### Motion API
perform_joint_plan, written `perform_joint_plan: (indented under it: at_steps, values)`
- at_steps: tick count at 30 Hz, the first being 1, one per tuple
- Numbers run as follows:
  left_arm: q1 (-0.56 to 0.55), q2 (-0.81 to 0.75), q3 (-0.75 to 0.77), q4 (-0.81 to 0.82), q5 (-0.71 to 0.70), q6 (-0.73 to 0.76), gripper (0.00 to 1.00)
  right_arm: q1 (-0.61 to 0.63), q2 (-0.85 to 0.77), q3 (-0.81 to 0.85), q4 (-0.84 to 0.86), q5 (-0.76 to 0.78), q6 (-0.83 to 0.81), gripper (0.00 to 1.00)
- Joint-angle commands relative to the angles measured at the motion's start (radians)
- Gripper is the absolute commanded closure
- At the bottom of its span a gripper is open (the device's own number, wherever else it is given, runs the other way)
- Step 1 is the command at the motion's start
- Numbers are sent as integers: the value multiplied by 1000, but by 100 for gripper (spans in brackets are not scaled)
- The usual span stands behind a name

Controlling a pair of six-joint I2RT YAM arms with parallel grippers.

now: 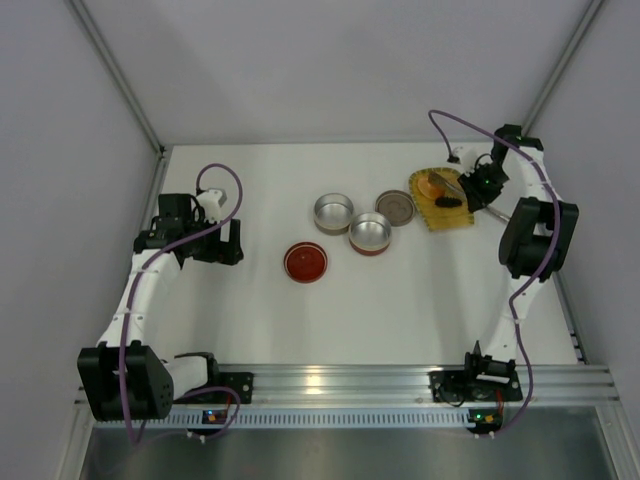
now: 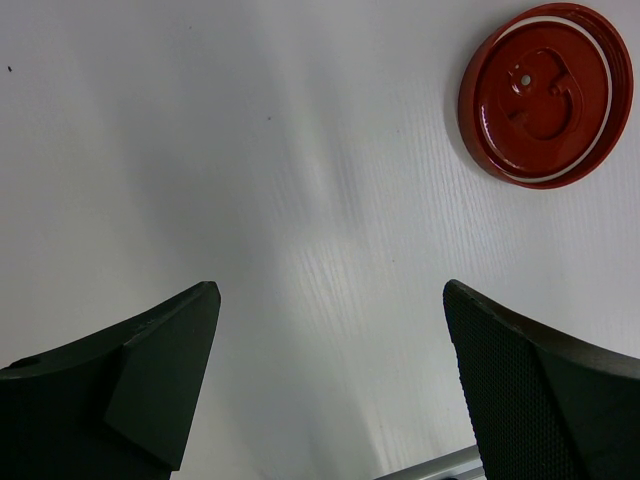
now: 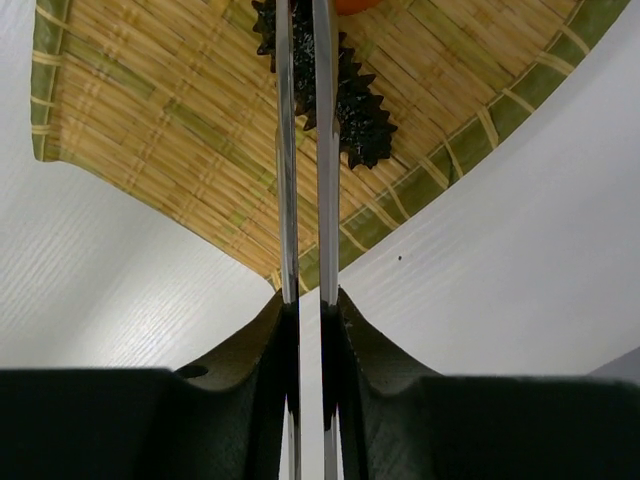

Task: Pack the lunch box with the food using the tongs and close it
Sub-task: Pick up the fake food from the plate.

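Note:
The orange piece will be let go from the tongs in my right gripper inside the tin farther from the yellow woven tray (image 1: 330,212). The orange piece is now on that tray.
My right gripper (image 3: 308,295) is shut on the tongs (image 3: 287,150), pressing their two silvery arms almost parallel. The arms reach over the yellow woven tray (image 3: 150,130) and flank the black spiky food piece (image 3: 350,110). Only a sliver of the orange piece (image 3: 355,4) shows at the top edge. From above, the right gripper (image 1: 480,185) hovers at the tray (image 1: 440,215), which carries the orange piece (image 1: 437,185) and the black piece (image 1: 450,202). Two open round lunch box tins (image 1: 333,212) (image 1: 370,233) stand mid-table. My left gripper (image 2: 330,300) (image 1: 215,245) is open over bare table.
A red lid (image 1: 305,262) (image 2: 545,95) lies upside down near the left gripper. A brownish lid (image 1: 396,208) lies between the tins and the tray. White walls close in the table at the back and sides, and an aluminium rail (image 1: 340,382) runs along the near edge.

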Motion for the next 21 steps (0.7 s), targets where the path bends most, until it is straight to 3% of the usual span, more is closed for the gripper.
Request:
perform_joint_plan:
  at_steps: [1, 11, 14, 18, 21]
  values:
    - [-2, 4, 15, 29, 13, 0, 2, -16, -44, 54, -75, -33, -33, 83]
    - [-3, -5, 13, 23, 26, -5, 2, -21, -95, 84, -140, -54, -43, 97]
    - [-3, -11, 13, 23, 26, -5, 2, -21, -95, 97, -144, -50, -38, 98]
    - [-3, -10, 13, 20, 24, -3, 2, -22, -87, 98, -121, -36, -24, 88]
    - [-2, -8, 12, 19, 27, 0, 2, -21, -81, 101, -117, -19, -26, 91]
